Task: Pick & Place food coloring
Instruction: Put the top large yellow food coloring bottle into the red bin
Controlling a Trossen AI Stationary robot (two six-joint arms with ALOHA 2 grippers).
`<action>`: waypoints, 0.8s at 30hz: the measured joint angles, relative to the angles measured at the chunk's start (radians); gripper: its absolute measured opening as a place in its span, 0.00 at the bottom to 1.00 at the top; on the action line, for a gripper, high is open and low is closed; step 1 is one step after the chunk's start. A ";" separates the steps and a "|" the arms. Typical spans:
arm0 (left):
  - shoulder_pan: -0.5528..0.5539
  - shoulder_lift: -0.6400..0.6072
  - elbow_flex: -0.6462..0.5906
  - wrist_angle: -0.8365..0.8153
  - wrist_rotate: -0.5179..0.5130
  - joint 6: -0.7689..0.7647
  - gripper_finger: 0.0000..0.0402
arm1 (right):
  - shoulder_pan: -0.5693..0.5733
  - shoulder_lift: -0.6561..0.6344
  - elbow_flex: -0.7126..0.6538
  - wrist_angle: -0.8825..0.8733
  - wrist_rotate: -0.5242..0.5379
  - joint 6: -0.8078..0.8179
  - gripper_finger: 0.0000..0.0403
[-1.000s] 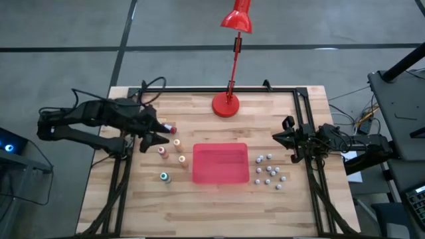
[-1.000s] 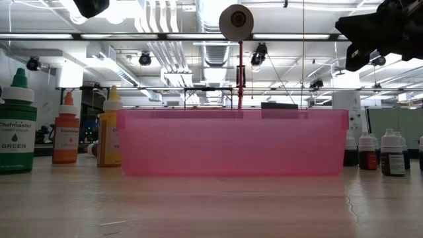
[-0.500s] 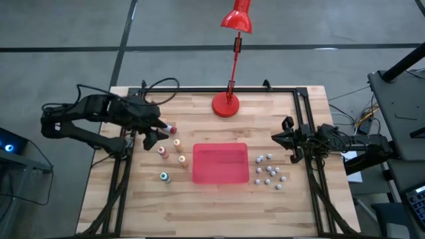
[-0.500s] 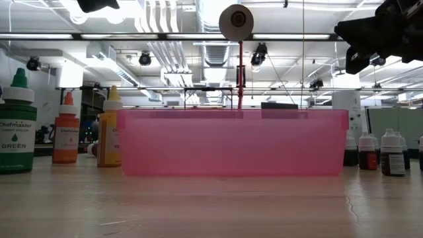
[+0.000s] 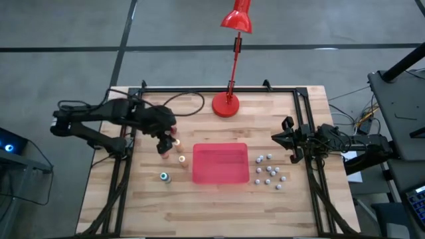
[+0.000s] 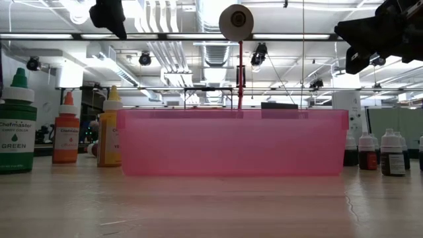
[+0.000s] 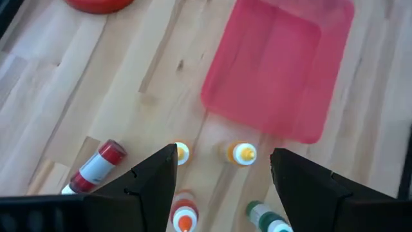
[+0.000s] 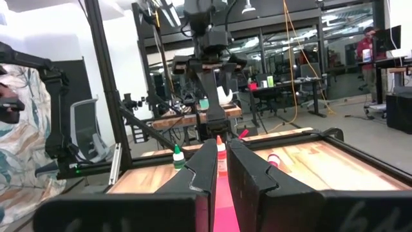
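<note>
My left gripper is going to close on the cap of the yellow-capped bottle (image 5: 176,141) (image 7: 181,153) that stands farther from the red tray, nearer the lying red-capped bottle.
Several tiny food coloring bottles lie left of the red tray (image 5: 220,162). The green-capped (image 7: 267,219), orange-capped (image 7: 185,220) and two yellow-capped ones (image 7: 182,153) (image 7: 243,153) stand upright on the wood. A red-capped one (image 7: 96,167) lies on its side. My left gripper (image 7: 223,161) hangs open above them and slants down, touching none; the two yellow-capped bottles show between its fingers. My right gripper (image 8: 219,169) rests shut at the table's right edge, clear of everything.
A red desk lamp's base (image 5: 226,105) stands at the far middle of the table. Small grey-white capped bottles (image 5: 269,171) cluster right of the tray. A black frame rail (image 5: 219,89) runs along the table's far and side edges.
My left gripper has moved toward the table's right, over the bottles beside the tray. It has sunk a little and tipped to point more steeply down. It stays open. No bottle has moved.
</note>
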 joint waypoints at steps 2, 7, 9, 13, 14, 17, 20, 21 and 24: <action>0.000 0.028 0.000 -0.003 0.000 0.014 0.55 | 0.000 0.000 0.000 0.000 0.000 0.000 0.07; 0.000 0.085 0.000 -0.004 -0.010 0.022 0.55 | 0.000 0.000 0.000 0.000 0.000 0.000 0.07; 0.000 0.104 0.000 -0.006 -0.012 0.014 0.55 | 0.000 0.000 0.000 0.000 0.000 0.000 0.07; 0.000 0.136 -0.001 -0.044 -0.016 -0.009 0.55 | 0.000 0.000 0.000 0.000 0.000 0.000 0.07; 0.000 0.143 -0.001 -0.055 -0.017 -0.008 0.55 | 0.000 0.000 0.000 0.000 0.000 0.000 0.07; 0.001 0.164 -0.002 -0.086 -0.021 0.023 0.55 | 0.000 0.000 0.000 0.000 -0.001 0.000 0.07; 0.010 0.181 -0.002 -0.092 -0.027 0.089 0.55 | 0.000 0.000 0.000 0.000 -0.001 0.000 0.07; 0.016 0.186 -0.002 -0.092 -0.027 0.110 0.55 | 0.000 0.000 0.000 0.000 -0.001 0.000 0.07; 0.044 0.204 -0.002 -0.092 -0.027 0.166 0.55 | 0.000 0.000 0.000 0.000 -0.002 0.000 0.07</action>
